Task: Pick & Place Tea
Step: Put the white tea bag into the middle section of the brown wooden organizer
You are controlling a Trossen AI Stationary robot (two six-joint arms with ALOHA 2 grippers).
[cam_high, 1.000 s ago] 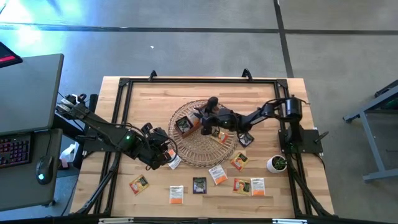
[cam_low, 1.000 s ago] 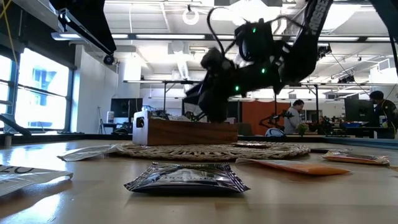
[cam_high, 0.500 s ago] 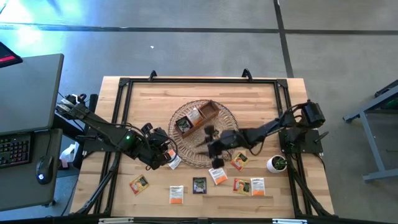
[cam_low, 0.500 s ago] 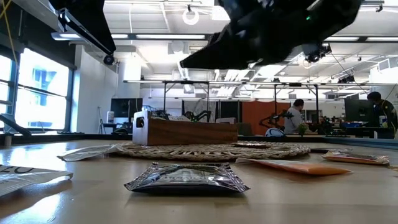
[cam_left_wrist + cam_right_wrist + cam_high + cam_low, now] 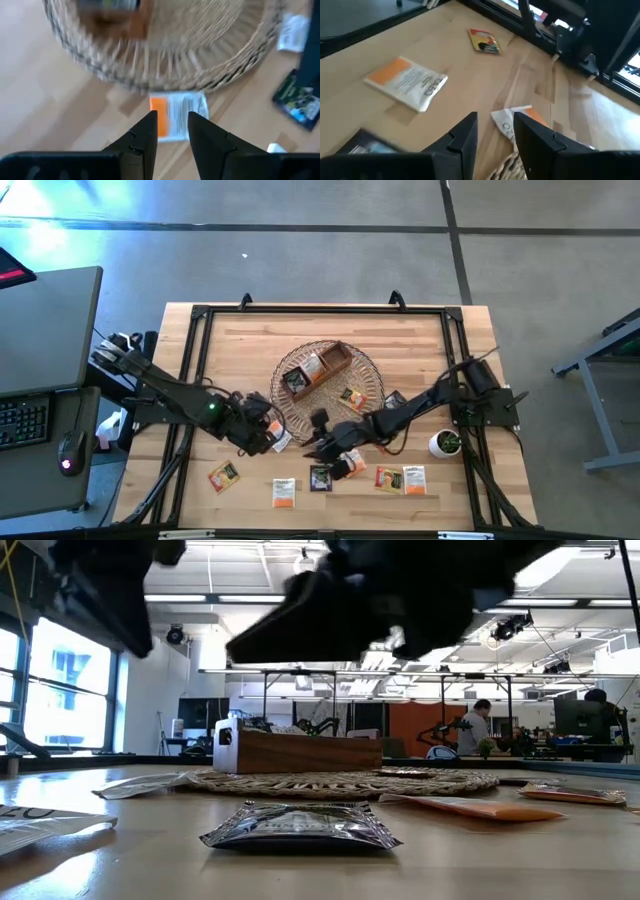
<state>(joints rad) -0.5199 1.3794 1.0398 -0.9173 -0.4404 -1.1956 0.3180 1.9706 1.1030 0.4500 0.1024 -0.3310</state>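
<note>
Next, my right gripper will go to the orange-and-white sachet touching the basket's rim beside my left gripper and close on the sachet's white end (image 5: 287, 440) (image 5: 510, 134).
Small flat tea sachets lie flat along the table's near part: a black one (image 5: 320, 478) (image 5: 300, 825), orange-and-white ones (image 5: 284, 492) (image 5: 407, 82), a yellow-red one (image 5: 223, 476) and a yellow-green one (image 5: 413, 479). My right gripper (image 5: 322, 452) (image 5: 495, 132) hovers open above the black sachet and touches nothing. My left gripper (image 5: 272, 435) (image 5: 172, 122) is open, well above the table beside the basket's near-left rim. Just beyond its fingertips lies an orange-and-white sachet (image 5: 177, 122). More sachets lie in the wooden tray (image 5: 318, 370).
The round wicker basket (image 5: 368, 375) sits mid-table with the wooden tray inside it; one orange sachet (image 5: 352, 396) lies on the wicker. A small potted plant (image 5: 445, 443) stands near the right arm's base. A black metal frame (image 5: 190, 380) borders the table. People show in the room beyond.
My right gripper has swung from over the tray in the basket toward the table's near edge and leftward, and now hangs over the row of sachets. My left gripper has stayed by the basket's near-left rim.
</note>
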